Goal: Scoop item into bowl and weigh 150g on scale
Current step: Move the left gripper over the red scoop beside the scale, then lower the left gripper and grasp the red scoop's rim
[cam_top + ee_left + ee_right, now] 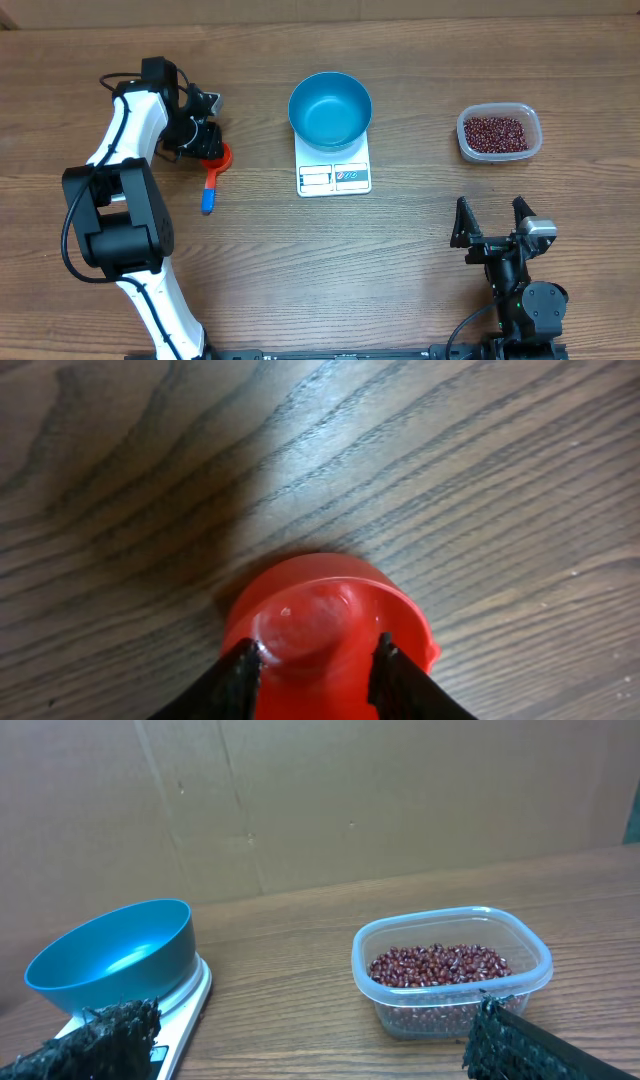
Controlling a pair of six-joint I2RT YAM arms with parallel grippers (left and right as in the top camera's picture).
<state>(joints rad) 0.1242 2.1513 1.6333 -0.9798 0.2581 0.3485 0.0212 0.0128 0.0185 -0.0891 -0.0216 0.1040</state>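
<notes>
The fingers of my left gripper are both over the red cup's opening, so next I open them and pinch the cup's side [238, 622] away from the scale, one finger inside.
The blue bowl [330, 108] [110, 960] stands on the white scale [335, 176] [186, 1005] at the table's middle back. Red-brown beans [495, 131] [440, 965] lie in a clear tub at the back right. A red scoop [219, 160] [320, 610] with a blue handle lies on the table at the left. My left gripper [208, 145] [315, 650] is down on it, a black finger pressed against each side of the red cup. My right gripper [492, 212] [310, 1012] stands open near the front right, short of the tub, with nothing between its fingers.
The clear tub [533, 147] [450, 1005] is about a hand's width to the right of the scale. A cardboard wall [330, 800] runs behind the table. Bare wood lies between the scoop and the scale.
</notes>
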